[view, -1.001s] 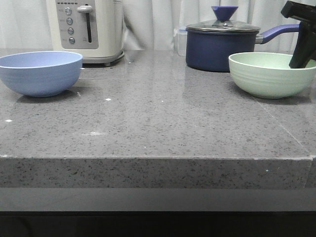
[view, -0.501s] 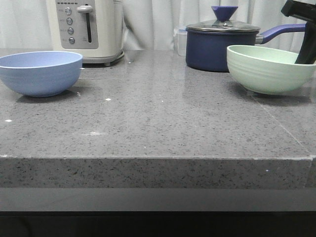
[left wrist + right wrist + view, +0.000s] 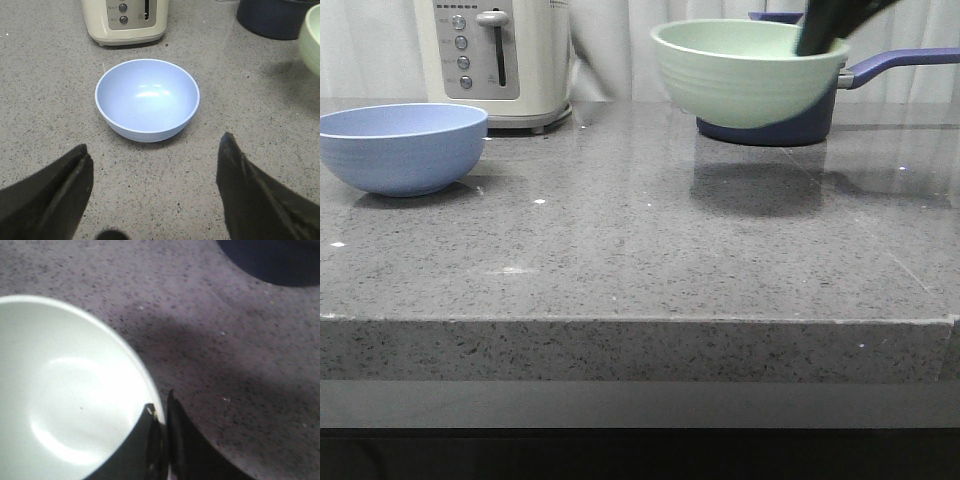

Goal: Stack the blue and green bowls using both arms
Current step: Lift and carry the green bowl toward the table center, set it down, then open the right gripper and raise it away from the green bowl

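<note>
The green bowl, now hanging slightly tilted above the counter, will be let go by my right gripper on the grey counter (image 3: 647, 190) between the blue bowl and the navy saucepan.
The blue bowl (image 3: 402, 146) stands upright on the grey counter at the left; it also shows in the left wrist view (image 3: 147, 99). My left gripper (image 3: 152, 162) is open and empty, its fingers wide apart short of the bowl, above the counter. The green bowl (image 3: 745, 72) hangs in the air above the counter's middle right, tilted slightly. My right gripper (image 3: 161, 407) is shut on the green bowl's (image 3: 65, 395) rim, one finger inside and one outside; in the front view its black fingers (image 3: 820, 28) dip into the bowl.
A dark navy saucepan (image 3: 790, 118) with a blue handle stands behind the green bowl at the back right. A cream toaster (image 3: 495, 60) stands at the back left, just behind the blue bowl. The counter's front edge (image 3: 640, 320) runs across the foreground.
My right gripper has lifted the green bowl off the counter and carried it up and to the left, toward the middle. The blue bowl has not moved.
</note>
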You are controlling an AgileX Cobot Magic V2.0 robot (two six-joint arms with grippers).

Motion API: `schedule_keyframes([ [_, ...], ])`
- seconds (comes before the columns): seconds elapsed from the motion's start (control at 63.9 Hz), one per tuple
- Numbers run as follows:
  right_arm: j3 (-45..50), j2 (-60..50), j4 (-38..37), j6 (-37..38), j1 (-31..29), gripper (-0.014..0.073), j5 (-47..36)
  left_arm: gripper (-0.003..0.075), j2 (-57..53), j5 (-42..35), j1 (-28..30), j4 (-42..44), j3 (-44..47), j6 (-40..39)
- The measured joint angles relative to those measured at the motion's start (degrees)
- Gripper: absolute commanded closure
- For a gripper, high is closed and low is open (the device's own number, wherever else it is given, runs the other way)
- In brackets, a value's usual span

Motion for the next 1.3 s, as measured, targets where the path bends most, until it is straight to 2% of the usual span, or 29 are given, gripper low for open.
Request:
schedule_keyframes([
  [0.235,-6.22,7.88,-2.09,3.87,5.98,0.0648,0.11,0.0208,0.0,0.0,0.0,0.0,0.0,0.0],
  [0.61,-9.55,13.99,-2.99,5.69,6.38,0.0628,0.23,0.0208,0.0,0.0,0.0,0.0,0.0,0.0],
  [0.829,-9.59,14.45,-2.99,5.69,6.38,0.049,0.23,0.0208,0.0,0.0,0.0,0.0,0.0,0.0],
  [0.986,-9.68,14.49,-2.99,5.69,6.38,0.0315,0.23,0.0208,0.0,0.0,0.0,0.0,0.0,0.0],
  [1.048,-9.68,14.49,-2.99,5.69,6.38,0.027,0.23,0.0208,0.0,0.0,0.0,0.0,0.0,0.0],
  [1.299,-9.68,13.21,-2.99,5.45,6.38,0.0246,0.23,0.0208,0.0,0.0,0.0,0.0,0.0,0.0],
])
